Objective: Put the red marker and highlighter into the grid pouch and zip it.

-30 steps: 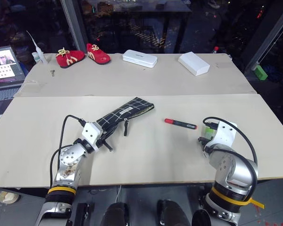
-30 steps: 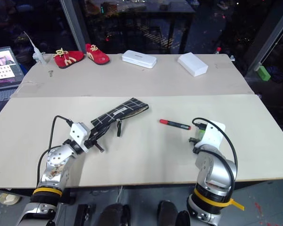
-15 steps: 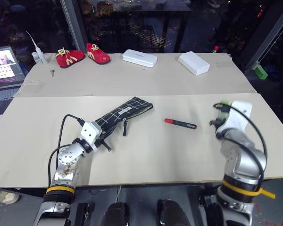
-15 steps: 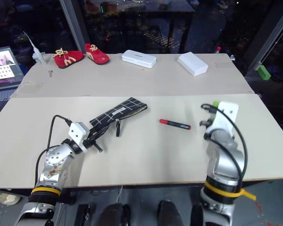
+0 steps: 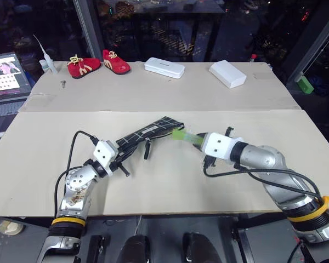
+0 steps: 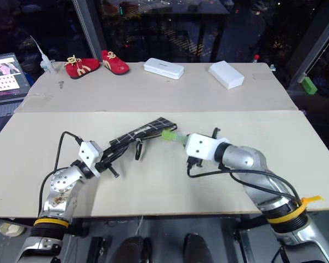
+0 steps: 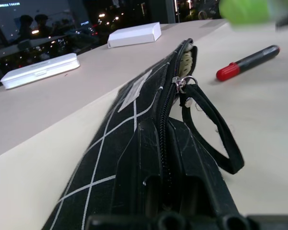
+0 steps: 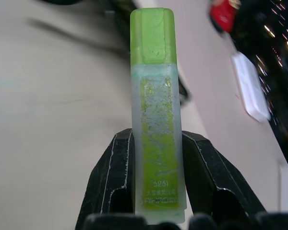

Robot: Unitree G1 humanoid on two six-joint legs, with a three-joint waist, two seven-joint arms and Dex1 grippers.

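Next, my right gripper lets go of the highlighter inside the grid pouch (image 5: 145, 136) beside the zipper pull, past the open far end.
The grid pouch (image 5: 151, 130) lies slanted on the table, black with white lines, its far end raised a little. My left gripper (image 7: 165, 158) is shut on its near end along the zipper. The zipper pull and cord loop (image 7: 206, 124) sit near the far end, where a short gap shows a pale inside. My right gripper (image 8: 156, 143) is shut on the lime-green highlighter (image 5: 179, 135), held level with its cap just off the pouch's far end. The red marker (image 7: 248, 61) lies on the table beyond the pouch; in the eye views my right wrist covers it.
Two red shoes (image 5: 79, 64) and two white cases (image 5: 164, 67) (image 5: 227, 73) stand along the back of the table. A laptop (image 5: 5, 76) sits at the far left, a green block (image 5: 302, 84) off the right edge. A seam in the table top (image 5: 71, 112) runs behind the pouch.
My right arm swung left across the table with the highlighter and rolled its wrist, so the highlighter now points at the pouch's far end. The left gripper and pouch stayed put.
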